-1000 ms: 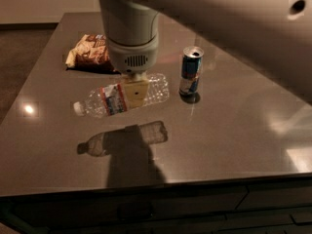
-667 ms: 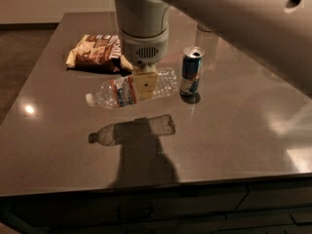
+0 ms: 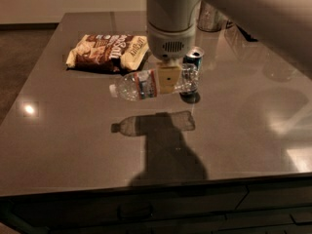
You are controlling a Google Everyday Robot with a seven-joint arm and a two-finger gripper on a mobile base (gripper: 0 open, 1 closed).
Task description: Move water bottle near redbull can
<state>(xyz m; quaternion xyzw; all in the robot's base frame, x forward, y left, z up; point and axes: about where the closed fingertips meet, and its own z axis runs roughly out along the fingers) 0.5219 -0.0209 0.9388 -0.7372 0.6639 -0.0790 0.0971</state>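
Observation:
Next, I open my gripper to let go of the water bottle on the dark table (image 3: 191, 102), at a spot just in front of the redbull can.
My gripper (image 3: 169, 78) hangs from the pale arm over the middle of the dark table (image 3: 73, 150). It is shut on the water bottle (image 3: 141, 85), a clear ribbed bottle with a white cap and a red, white and blue label band. The bottle lies level in the air, cap to the left, above its own shadow. The redbull can (image 3: 194, 58), blue and silver, stands upright just behind the bottle's right end. The bottle's base partly covers the can.
A brown and white snack bag (image 3: 107, 51) lies at the back left of the table. A grey metal cup (image 3: 210, 17) stands at the back right, behind the arm. The table's front edge (image 3: 146, 185) runs along the bottom.
The gripper has carried the bottle to the right and farther back. The bottle's right end now overlaps the can.

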